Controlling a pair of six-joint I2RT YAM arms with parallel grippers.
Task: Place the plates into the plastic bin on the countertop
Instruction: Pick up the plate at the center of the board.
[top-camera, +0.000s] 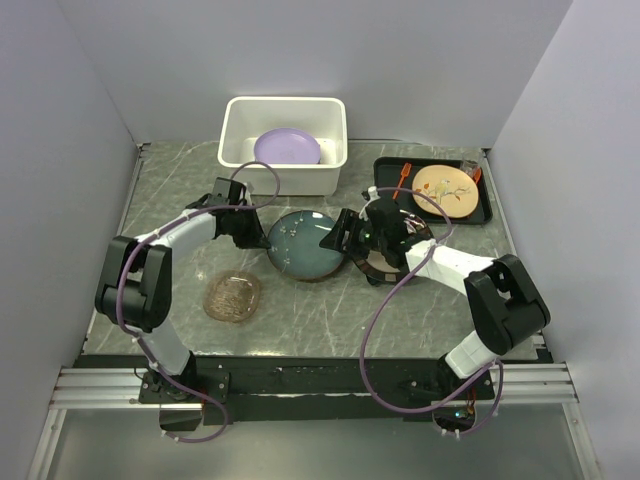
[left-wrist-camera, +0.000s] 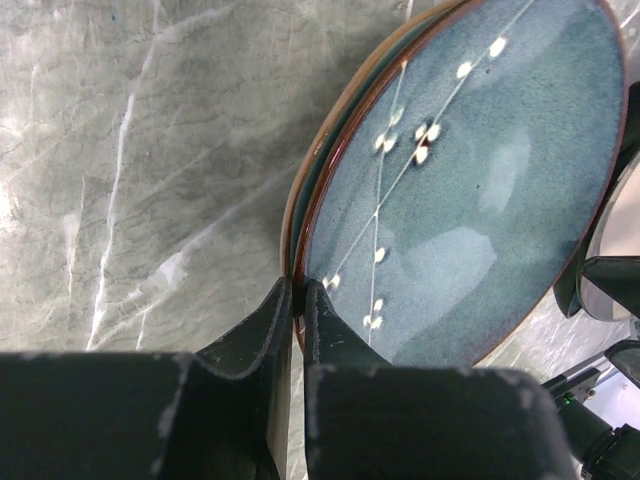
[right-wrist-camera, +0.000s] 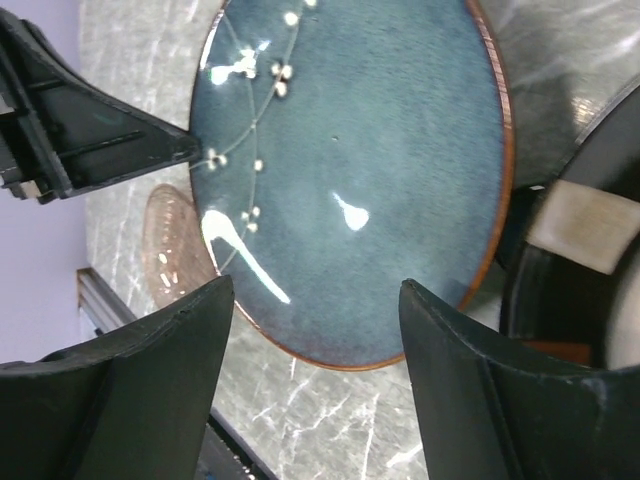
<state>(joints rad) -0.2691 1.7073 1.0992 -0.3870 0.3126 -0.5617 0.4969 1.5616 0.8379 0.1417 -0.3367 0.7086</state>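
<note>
The lower plate's rim is against the dark teal plate at my left gripper. I should open that gripper and pinch only the dark teal plate's rim (left-wrist-camera: 324, 180).
A dark teal plate (top-camera: 303, 245) with white blossom marks is at the table's middle, tilted, its left rim raised. My left gripper (top-camera: 254, 231) is shut on that rim; the left wrist view shows the fingers (left-wrist-camera: 270, 320) pinching the plate's (left-wrist-camera: 460, 200) brown edge. My right gripper (top-camera: 336, 239) is open and empty at the plate's right side; in the right wrist view it (right-wrist-camera: 315, 287) hovers over the plate (right-wrist-camera: 350, 170). A lavender plate (top-camera: 287, 147) lies in the white plastic bin (top-camera: 236, 120). An amber glass plate (top-camera: 233, 297) lies front left. A dark-rimmed cream plate (top-camera: 377, 266) lies partly under my right arm.
A black tray (top-camera: 384, 172) with a tan round plate (top-camera: 444, 189) and orange utensils sits at the back right. Grey walls close in the left, back and right. The bin stands just behind the teal plate.
</note>
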